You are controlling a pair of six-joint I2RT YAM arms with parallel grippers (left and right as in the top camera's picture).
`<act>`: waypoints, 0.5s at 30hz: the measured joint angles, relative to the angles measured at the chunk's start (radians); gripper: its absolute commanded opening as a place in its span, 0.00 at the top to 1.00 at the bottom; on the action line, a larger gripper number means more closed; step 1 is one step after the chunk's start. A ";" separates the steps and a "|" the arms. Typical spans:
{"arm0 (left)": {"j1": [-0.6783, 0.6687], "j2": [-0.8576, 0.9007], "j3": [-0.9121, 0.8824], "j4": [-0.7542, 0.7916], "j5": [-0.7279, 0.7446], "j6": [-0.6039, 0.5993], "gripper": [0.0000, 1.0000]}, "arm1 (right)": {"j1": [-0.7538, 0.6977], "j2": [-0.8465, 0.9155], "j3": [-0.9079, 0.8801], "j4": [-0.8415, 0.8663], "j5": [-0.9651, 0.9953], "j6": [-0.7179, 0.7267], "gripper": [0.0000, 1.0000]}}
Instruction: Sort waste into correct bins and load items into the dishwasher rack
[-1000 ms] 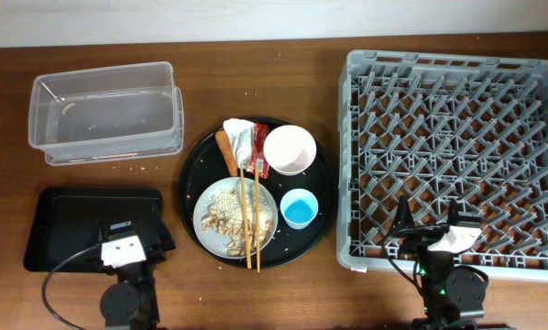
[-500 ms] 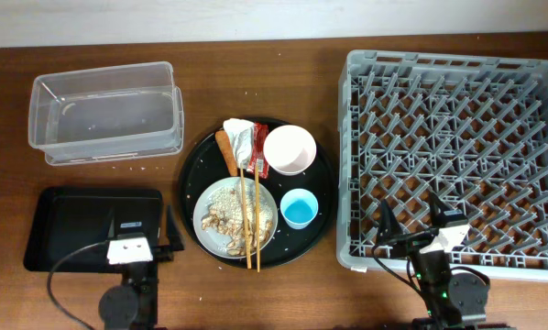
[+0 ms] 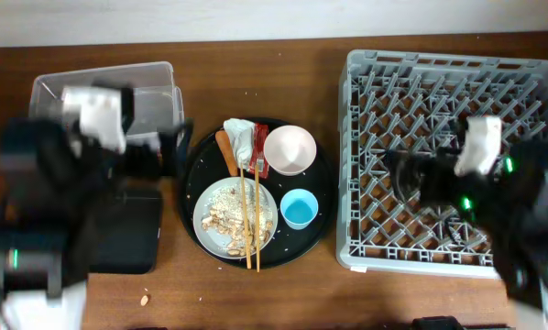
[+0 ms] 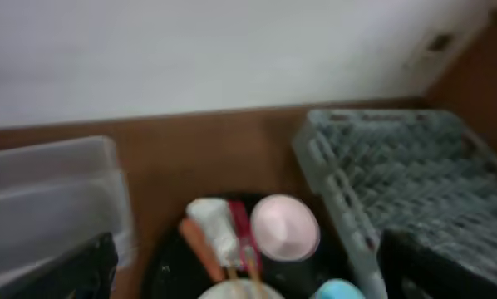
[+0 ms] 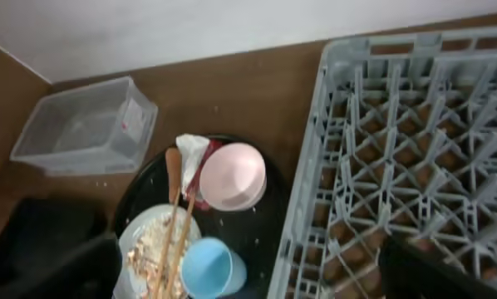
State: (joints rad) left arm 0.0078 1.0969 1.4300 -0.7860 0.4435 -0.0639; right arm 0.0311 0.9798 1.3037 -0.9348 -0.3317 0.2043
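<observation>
The robot's right gripper should next close on the rack-side rim (image 3: 314, 150) (image 5: 263, 176) of the pink bowl, the part that faces the grey rack.
A round white plate (image 3: 221, 215) with rice and brown scraps carries the wooden chopsticks (image 3: 249, 215). Behind it lie an orange sausage piece (image 3: 225, 152), a white tissue (image 3: 240, 137) and a red wrapper (image 3: 260, 151). The pink bowl (image 3: 290, 149) and blue cup (image 3: 300, 209) stand beside them. My left gripper (image 3: 159, 151) is open and empty, blurred, left of these things. My right gripper (image 3: 411, 179) is open and empty over the grey rack (image 3: 439, 73). The right wrist view shows the bowl (image 5: 232, 176), cup (image 5: 207, 270) and rack (image 5: 415, 124) below. The left wrist view shows the bowl (image 4: 285, 227) and tissue (image 4: 213, 230).
All the dishes and waste sit on a large round black tray (image 3: 320, 183). The clear tub (image 3: 155, 78) and the shallow black tray (image 3: 132, 229) are at the left, partly hidden by my left arm. A small food scrap (image 3: 146, 299) lies on the table near the front.
Both arms have swung from the table's front edge out over the scene and are blurred. The left now covers the tub and black tray; the right is over the rack.
</observation>
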 measured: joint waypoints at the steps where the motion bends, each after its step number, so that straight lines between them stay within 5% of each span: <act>1: 0.000 0.077 0.045 0.003 0.061 -0.005 0.00 | 0.000 0.059 0.034 -0.046 -0.005 -0.002 0.02; 3: -0.002 0.174 0.058 0.016 0.185 -0.009 0.02 | 0.000 0.183 0.051 -0.133 -0.008 -0.004 0.02; 5: -0.064 0.322 0.071 -0.031 0.242 -0.012 0.18 | 0.000 0.269 0.052 -0.169 0.003 -0.005 0.02; 13: -0.444 0.789 0.076 -0.037 -0.208 -0.081 0.39 | 0.000 0.353 0.052 -0.206 0.020 -0.006 0.02; 15: -0.466 0.879 0.076 0.010 -0.282 -0.119 0.54 | 0.000 0.353 0.052 -0.214 0.020 -0.006 0.02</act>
State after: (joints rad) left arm -0.4580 1.9759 1.5055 -0.7765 0.1612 -0.1825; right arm 0.0311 1.3327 1.3560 -1.1492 -0.3119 0.1986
